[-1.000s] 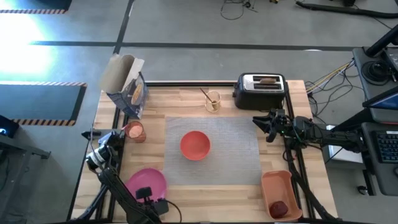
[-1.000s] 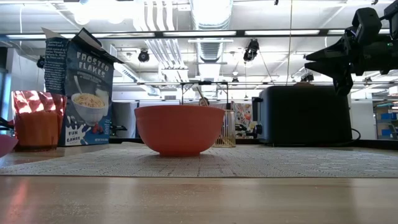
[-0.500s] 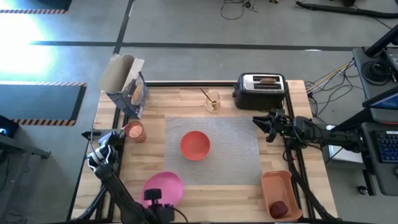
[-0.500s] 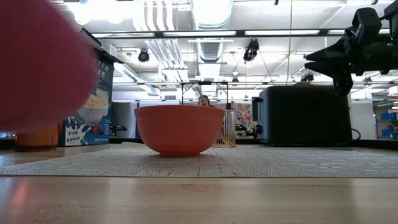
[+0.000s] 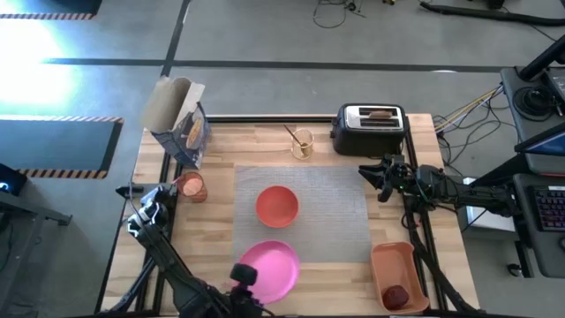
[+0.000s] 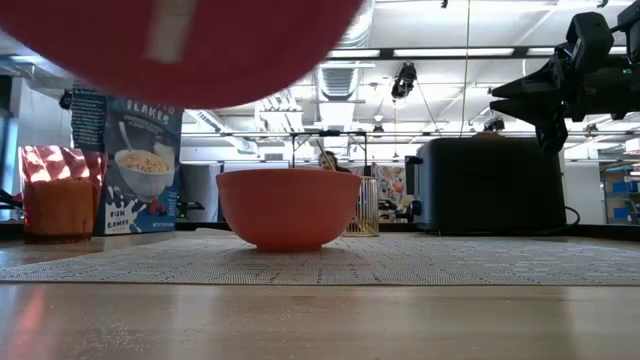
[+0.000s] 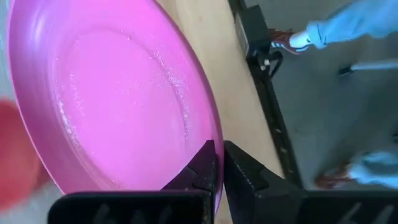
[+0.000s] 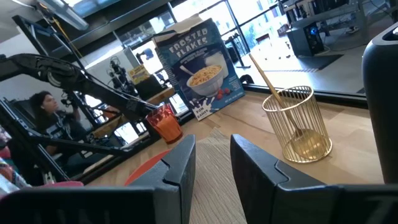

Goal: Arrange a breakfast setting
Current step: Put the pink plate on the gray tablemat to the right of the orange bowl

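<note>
Next, my left gripper puts the pink plate on the grey mat (image 5: 325, 202) between the orange-red bowl and my right gripper.
My left gripper (image 5: 252, 281) is shut on the round pink plate (image 5: 272, 268), which is in the air over the table's near edge; in the low view the plate is a red blur across the top (image 6: 180, 40). The orange-red bowl (image 5: 277, 206) stands on its base on the grey mat (image 5: 335, 221). The orange cup (image 5: 192, 186) stands at the left. The gold spoon (image 8: 268, 86) leans in a wire holder (image 5: 301, 144). The toast (image 5: 381, 113) sticks out of the toaster (image 5: 369, 131). The dark red fruit (image 5: 397, 294) lies in the orange tray (image 5: 393, 265). My right gripper (image 5: 381, 181) is open, in the air before the toaster. My left gripper pinches the plate's rim (image 7: 215, 148) between its two fingers (image 7: 205, 165), on the plate's near-left side. The fingers point steeply down at the plate's rim. The plate is lifted clear of the table, face up.
A cereal box (image 5: 181, 124) stands at the far left corner. The toaster stands at the far right. The orange tray sits at the near right corner. Bare wood runs along the near edge (image 5: 335, 283) between plate and tray.
My left gripper has carried the pink plate from the near left corner toward the table's right, along the near edge, and up. The plate now hangs in front of the bowl, clear of the table.
</note>
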